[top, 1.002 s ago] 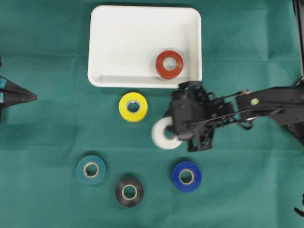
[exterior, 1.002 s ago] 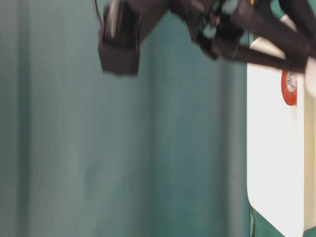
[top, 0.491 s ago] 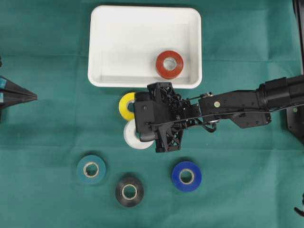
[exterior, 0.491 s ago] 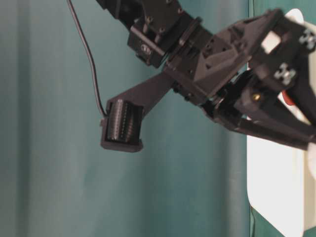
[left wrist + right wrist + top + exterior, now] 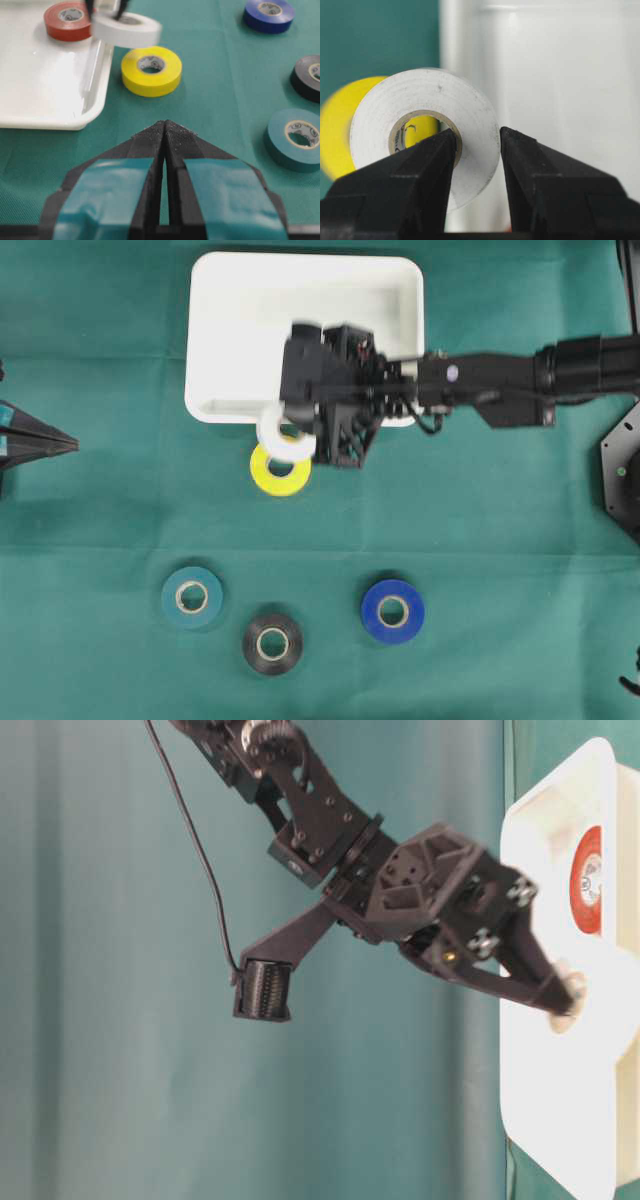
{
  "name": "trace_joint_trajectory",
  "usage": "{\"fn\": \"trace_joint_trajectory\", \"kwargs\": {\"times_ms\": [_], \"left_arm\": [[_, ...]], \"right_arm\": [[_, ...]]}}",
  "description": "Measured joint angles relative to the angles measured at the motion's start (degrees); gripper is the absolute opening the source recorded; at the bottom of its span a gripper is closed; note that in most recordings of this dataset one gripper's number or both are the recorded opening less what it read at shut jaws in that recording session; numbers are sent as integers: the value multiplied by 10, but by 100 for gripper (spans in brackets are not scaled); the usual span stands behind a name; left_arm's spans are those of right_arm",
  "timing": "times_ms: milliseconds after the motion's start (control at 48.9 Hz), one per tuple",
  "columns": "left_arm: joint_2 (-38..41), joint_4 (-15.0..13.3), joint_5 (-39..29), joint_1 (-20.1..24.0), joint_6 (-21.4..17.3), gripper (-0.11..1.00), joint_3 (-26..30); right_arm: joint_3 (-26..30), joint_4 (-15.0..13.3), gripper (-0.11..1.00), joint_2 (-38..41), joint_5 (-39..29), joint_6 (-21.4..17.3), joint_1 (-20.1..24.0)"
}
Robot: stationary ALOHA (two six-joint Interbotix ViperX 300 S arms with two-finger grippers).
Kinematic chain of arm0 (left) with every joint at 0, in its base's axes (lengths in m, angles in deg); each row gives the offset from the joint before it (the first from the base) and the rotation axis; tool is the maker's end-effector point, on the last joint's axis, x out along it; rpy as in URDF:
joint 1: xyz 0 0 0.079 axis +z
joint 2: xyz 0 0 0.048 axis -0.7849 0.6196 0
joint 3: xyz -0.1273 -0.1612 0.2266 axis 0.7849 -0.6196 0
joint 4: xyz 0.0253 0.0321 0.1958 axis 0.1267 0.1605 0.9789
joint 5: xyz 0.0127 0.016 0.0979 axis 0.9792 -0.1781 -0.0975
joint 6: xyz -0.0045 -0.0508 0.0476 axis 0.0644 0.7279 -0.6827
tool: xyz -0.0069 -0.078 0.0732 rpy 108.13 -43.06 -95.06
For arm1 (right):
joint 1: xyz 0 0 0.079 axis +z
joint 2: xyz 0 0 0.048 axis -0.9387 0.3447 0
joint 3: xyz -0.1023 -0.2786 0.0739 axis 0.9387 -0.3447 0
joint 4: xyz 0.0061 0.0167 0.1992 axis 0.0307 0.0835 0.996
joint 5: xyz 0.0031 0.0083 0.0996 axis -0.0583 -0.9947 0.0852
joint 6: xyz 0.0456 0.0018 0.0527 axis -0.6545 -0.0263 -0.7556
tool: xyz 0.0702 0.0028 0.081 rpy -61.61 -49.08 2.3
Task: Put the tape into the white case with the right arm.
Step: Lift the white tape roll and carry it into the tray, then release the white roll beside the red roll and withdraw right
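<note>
Next, I release the white tape, hanging over the case's near rim, from my right gripper in the white case (image 5: 291, 377) (image 5: 526, 149), next to the red tape near the front rim.
My all-black right gripper (image 5: 291, 430) is shut on a white tape (image 5: 281, 428). One finger goes through the tape's core and the other presses its outer wall (image 5: 445, 100). The roll hangs in the air over the near rim of the white case (image 5: 240, 330), just above a yellow tape (image 5: 280, 474) lying on the cloth. A red tape (image 5: 67, 20) lies inside the case, hidden by the arm in the overhead view. My left gripper (image 5: 60, 443), with teal patches, rests shut at the left edge with nothing in it.
A teal tape (image 5: 192, 596), a black tape (image 5: 272, 643) and a blue tape (image 5: 392, 611) lie on the green cloth along the front. The right arm (image 5: 500, 385) stretches across the case's right front corner.
The right gripper has carried the white tape left across the cloth and then back toward the case, from beside the yellow roll to over the case's near rim. The left gripper is still.
</note>
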Motion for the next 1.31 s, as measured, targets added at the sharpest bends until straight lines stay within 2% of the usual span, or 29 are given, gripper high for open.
{"fn": "trace_joint_trajectory", "kwargs": {"times_ms": [368, 941, 1043, 1186, 1309], "left_arm": [[0, 0, 0, 0, 0, 1, -1], [0, 0, 0, 0, 0, 1, -1], [0, 0, 0, 0, 0, 1, -1], [0, 0, 0, 0, 0, 1, -1], [0, 0, 0, -1, 0, 1, -1]], "right_arm": [[2, 1, 1, 0, 13, 0, -62], [1, 0, 2, 0, 15, 0, -63], [1, 0, 18, 0, 16, 0, -63], [-2, 0, 58, 0, 16, 0, -63], [-9, 0, 50, 0, 16, 0, -63]]}}
